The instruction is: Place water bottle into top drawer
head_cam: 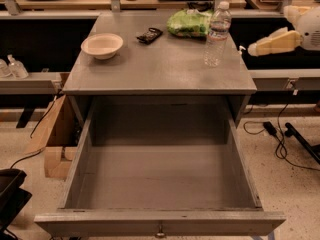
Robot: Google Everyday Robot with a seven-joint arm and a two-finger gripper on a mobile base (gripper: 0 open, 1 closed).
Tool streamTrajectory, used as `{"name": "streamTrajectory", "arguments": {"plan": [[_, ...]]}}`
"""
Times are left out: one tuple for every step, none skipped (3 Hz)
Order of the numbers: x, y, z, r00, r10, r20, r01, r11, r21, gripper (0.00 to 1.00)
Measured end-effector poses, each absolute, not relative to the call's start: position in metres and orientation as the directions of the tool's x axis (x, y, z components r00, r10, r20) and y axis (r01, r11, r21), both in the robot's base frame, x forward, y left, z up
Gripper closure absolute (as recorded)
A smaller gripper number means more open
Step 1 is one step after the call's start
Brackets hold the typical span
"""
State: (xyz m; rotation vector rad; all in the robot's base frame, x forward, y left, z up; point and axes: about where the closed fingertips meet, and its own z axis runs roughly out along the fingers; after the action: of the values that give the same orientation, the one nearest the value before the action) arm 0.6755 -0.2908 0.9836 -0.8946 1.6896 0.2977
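The robot's gripper should next close around the middle of the water bottle (216, 33), well below the bottle's white cap.
The water bottle (218, 34) stands upright near the right edge of the grey table top, clear and ribbed with a white cap. The top drawer (160, 222) is pulled wide open below the table top, and nothing lies inside it. A small metal pull sits at the centre of its front panel. My gripper (250, 49), cream-coloured, reaches in from the right edge of the view, well above the table top. It points left towards the bottle and stands a short gap to the bottle's right, not touching it.
On the table top (150, 69) are a pale bowl (102, 45) at the left, a small dark object (149, 34) and a green bag (190, 23) at the back. A cardboard box (52, 134) stands on the floor at the left. Cables (280, 139) lie on the floor at the right.
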Motion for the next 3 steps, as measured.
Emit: {"name": "streamTrajectory", "arguments": {"plan": [[0.731, -0.279, 0.965, -0.037, -0.315, -0.948, -0.704, 0.682, -0.199, 0.00], [0.780, -0.263, 0.945, -0.032, -0.229, -0.973, -0.720, 0.681, -0.137, 0.00], [0.798, -0.254, 0.937, -0.030, -0.186, -0.982, -0.731, 0.674, -0.106, 0.00]]}}
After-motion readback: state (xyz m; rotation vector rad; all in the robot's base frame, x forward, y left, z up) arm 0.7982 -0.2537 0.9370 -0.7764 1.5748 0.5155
